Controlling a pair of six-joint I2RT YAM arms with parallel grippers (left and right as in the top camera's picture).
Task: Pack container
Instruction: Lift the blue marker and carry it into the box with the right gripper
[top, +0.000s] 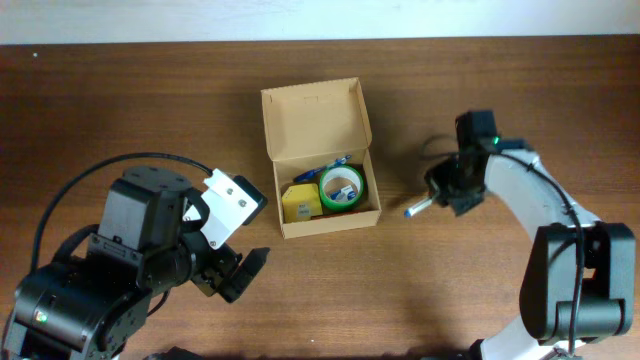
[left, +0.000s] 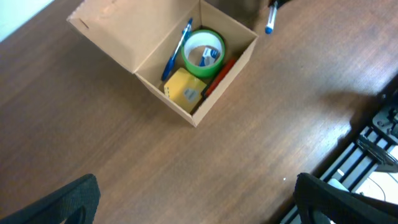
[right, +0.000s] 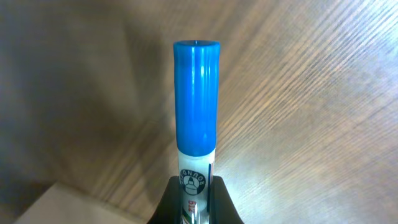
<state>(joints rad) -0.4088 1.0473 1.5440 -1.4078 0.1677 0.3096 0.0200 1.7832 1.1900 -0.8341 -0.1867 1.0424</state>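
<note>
Next, I let go of the white marker with my right gripper between the green tape roll and the container's near side (top: 332, 211).
The container (top: 312, 110) is a tan cardboard box with its flap lid open, at the table's centre; it also shows in the left wrist view (left: 239, 56). Inside lie a green tape roll (top: 342, 187), a yellow block (top: 299, 203), a blue pen (left: 177, 50) and a red item (left: 217, 76). My right gripper (top: 440, 195) is shut on a white marker with a blue cap (right: 196, 93), held just right of the box; its tip shows in the overhead view (top: 412, 210). My left gripper (top: 235, 270) is open and empty, front left of the box.
The wooden table (top: 450, 290) runs under everything. A pale wall strip (top: 320, 18) lies beyond its far edge. A black frame (left: 373, 143) shows past the table's edge in the left wrist view.
</note>
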